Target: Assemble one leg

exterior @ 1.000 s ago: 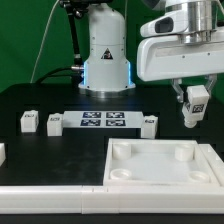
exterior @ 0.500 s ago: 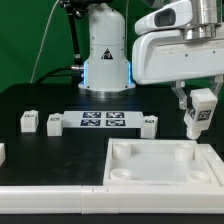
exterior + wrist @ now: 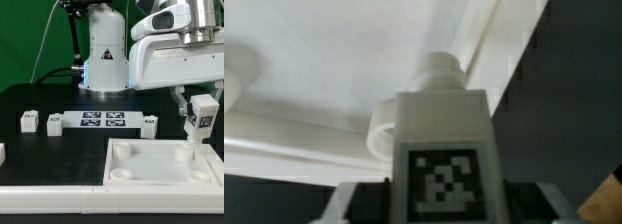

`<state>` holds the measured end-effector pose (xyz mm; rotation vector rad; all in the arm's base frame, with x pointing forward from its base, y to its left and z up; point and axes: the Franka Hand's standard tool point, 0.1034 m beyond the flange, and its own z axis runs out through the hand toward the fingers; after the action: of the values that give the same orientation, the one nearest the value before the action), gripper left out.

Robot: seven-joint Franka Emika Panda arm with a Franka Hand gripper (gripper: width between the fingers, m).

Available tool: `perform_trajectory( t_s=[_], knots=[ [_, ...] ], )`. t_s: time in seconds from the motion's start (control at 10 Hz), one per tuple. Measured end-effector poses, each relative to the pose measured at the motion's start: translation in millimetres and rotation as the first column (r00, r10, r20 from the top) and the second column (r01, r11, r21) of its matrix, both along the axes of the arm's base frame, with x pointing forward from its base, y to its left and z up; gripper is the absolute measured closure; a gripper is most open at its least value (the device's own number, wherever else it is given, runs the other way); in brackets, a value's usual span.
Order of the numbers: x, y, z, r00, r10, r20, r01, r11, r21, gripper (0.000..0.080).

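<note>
I need to release the tagged white leg in the large white piece's front corner hollow (image 3: 200,177) (image 3: 381,132), the one farthest from the marker board.
My gripper (image 3: 199,118) is shut on a white leg (image 3: 201,122) with a black-and-white tag, held tilted at the exterior view's right. The leg's lower end hangs above the near right corner recess of the large square white piece (image 3: 160,168). In the wrist view the leg (image 3: 441,140) fills the middle, tag facing the camera, its round tip pointing at the white piece (image 3: 331,80) below. Three other legs stand on the table: one (image 3: 29,121), one (image 3: 54,123) and one (image 3: 149,124).
The marker board (image 3: 102,122) lies flat between the loose legs. The robot base (image 3: 106,50) stands at the back. A white block (image 3: 2,153) sits at the exterior view's left edge, and a white ledge (image 3: 50,200) runs along the front.
The gripper with the leg has moved toward the exterior view's right and down, closer to the white piece's near right corner.
</note>
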<state>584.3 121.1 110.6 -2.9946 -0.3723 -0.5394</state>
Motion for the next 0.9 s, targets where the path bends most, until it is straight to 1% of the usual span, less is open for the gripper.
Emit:
perform_trajectory(
  t_s=[0.1, 0.2, 0.3, 0.4, 0.5, 0.7, 0.9],
  knots=[
    [5.6, -9.1, 1.7, 0.993, 0.013, 0.116, -0.013, 1.000, -0.003, 0.0508],
    [9.9, -14.6, -3.8, 0.989, 0.018, 0.150, -0.017, 1.000, -0.007, 0.0508],
    [21.6, -15.5, -4.6, 0.986, 0.027, 0.164, -0.025, 1.000, -0.012, 0.0508],
    [31.8, -15.8, -2.1, 0.985, 0.029, 0.171, -0.028, 1.000, -0.013, 0.0508],
    [39.5, -18.9, -3.6, 0.984, 0.031, 0.178, -0.028, 0.999, -0.016, 0.0508],
    [46.5, -18.8, -9.1, 0.985, 0.025, 0.169, -0.023, 1.000, -0.013, 0.0508],
    [46.6, -18.4, -18.3, 0.987, 0.020, 0.158, -0.019, 1.000, -0.010, 0.0508]
  ],
)
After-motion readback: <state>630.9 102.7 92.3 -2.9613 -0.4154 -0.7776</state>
